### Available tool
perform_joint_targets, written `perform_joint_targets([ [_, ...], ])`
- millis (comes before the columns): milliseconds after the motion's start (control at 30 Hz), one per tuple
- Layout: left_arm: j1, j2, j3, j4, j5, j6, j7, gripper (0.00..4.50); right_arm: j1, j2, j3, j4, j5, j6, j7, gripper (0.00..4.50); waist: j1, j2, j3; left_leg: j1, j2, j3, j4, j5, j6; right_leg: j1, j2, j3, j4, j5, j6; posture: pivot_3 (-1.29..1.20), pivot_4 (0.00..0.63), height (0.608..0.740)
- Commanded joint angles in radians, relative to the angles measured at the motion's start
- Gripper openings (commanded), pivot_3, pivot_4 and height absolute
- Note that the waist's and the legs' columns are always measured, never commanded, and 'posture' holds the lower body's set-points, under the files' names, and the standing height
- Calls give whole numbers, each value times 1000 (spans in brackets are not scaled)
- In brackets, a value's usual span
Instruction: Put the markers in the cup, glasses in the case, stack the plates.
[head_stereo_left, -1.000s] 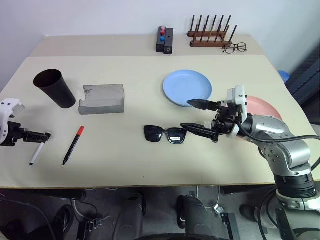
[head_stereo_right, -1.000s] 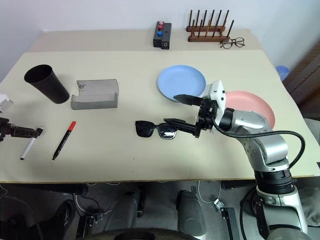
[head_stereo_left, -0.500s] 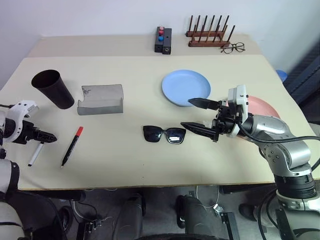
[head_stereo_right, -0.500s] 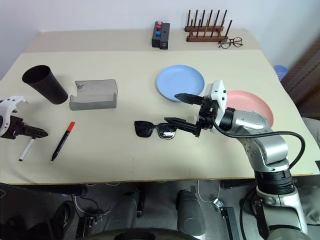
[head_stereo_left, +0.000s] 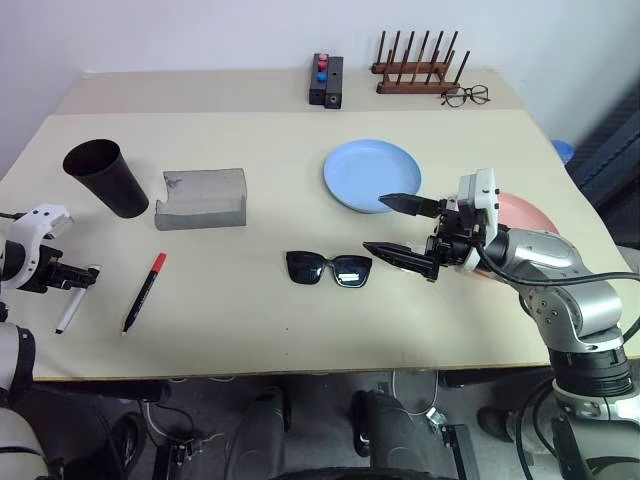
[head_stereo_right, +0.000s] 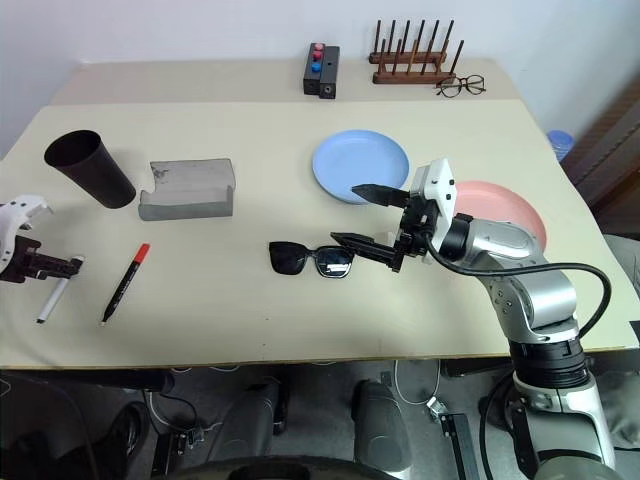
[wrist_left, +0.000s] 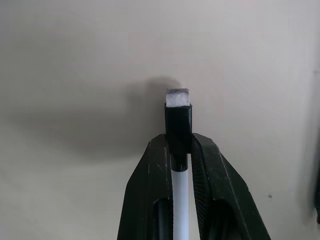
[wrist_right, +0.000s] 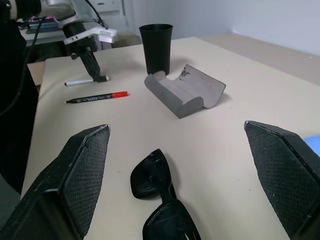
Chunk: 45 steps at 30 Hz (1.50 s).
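Next, my left gripper lets go of the white marker inside the opening of the black cup (head_stereo_left: 97, 162) next to the grey case.
My left gripper (head_stereo_left: 88, 272) is shut on the white marker (head_stereo_left: 70, 311) near its black cap (wrist_left: 178, 117), at the table's front left. The red-capped black marker (head_stereo_left: 145, 290) lies just right of it. Behind them stand the black cup (head_stereo_left: 105, 177) and the open grey case (head_stereo_left: 203, 197). The black sunglasses (head_stereo_left: 328, 268) lie mid-table. My right gripper (head_stereo_left: 373, 223) hovers open just right of them, with nothing between its fingers. The blue plate (head_stereo_left: 373, 175) lies behind it. The pink plate (head_stereo_left: 522, 210) is partly hidden by my right arm.
At the table's far edge are a black box with red and blue buttons (head_stereo_left: 328, 80), a wooden peg rack (head_stereo_left: 420, 72) and wire-framed clear eyeglasses (head_stereo_left: 468, 96). Open tabletop (head_stereo_left: 240, 310) lies between the red-capped marker and the sunglasses.
My left gripper has closed from open onto the white marker's cap end. The right arm and the other things have stayed put.
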Motion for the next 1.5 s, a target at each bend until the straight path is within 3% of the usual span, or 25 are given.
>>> perform_joint_targets([
  [33, 62, 92, 125, -173, -104, -8, -84, 41, -12, 1, -16, -6, -11, -39, 2, 4406, -1, 0, 0, 0, 0, 0, 0, 0, 0, 0, 0, 0, 0, 0, 0, 0, 150, 740],
  [233, 308, 100, 425, -531, -307, 41, -42, 41, -30, 16, -11, 8, -15, -50, 2, 4406, 1, 0, 0, 0, 1, 1, 0, 0, 0, 0, -1, 1, 1, 0, 0, 0, 150, 740],
  [333, 415, 9, 663, -660, -438, -39, 9, 41, -46, 21, -8, 24, -16, -60, 5, 4406, 1, 0, 0, 0, 1, 2, 1, 0, 0, 0, -1, 1, 1, 0, 0, 0, 150, 740],
  [467, 458, -89, 820, -736, -535, -137, 86, 41, -69, 21, -11, 47, -19, -70, 13, 4406, 1, 0, 0, 1, 1, 2, 1, 0, 0, 0, -1, 1, 1, 0, 0, 0, 150, 740],
  [667, 273, -197, 863, -632, -572, -342, 292, 41, -76, 27, -8, 56, -24, -77, 14, 4406, 7, 0, 0, 1, 1, 2, 7, 0, 0, 4, 0, 0, 2, 3, 5, 0, 150, 740],
  [1067, -58, -209, 790, -12, -465, -1000, 419, 41, -56, 36, -16, 20, -24, -75, -26, 4406, 5, -1, -1, 0, 1, 4, 13, 0, 0, 7, 0, 0, 0, 8, 9, 0, 150, 740],
  [1233, -74, -242, 785, 122, -470, -1066, 426, 41, -38, 28, -27, -8, -18, -63, -47, 4406, 4, -1, -1, 0, 1, 4, 13, 0, 0, 7, 0, 0, -1, 8, 9, 0, 150, 740],
  [1367, -49, -274, 823, 156, -532, -1042, 349, 41, -25, 28, -50, -28, 14, -36, -65, 4406, 3, -1, -1, 0, 1, 4, 13, 0, 0, 7, 0, 0, -1, 8, 9, 0, 150, 740],
  [1500, -44, -285, 833, 183, -541, -1054, 370, 41, -24, 56, -91, -44, 83, -29, -78, 4406, 3, -1, -1, 0, 1, 4, 13, 0, 0, 7, 0, 0, -1, 8, 9, 0, 150, 740],
])
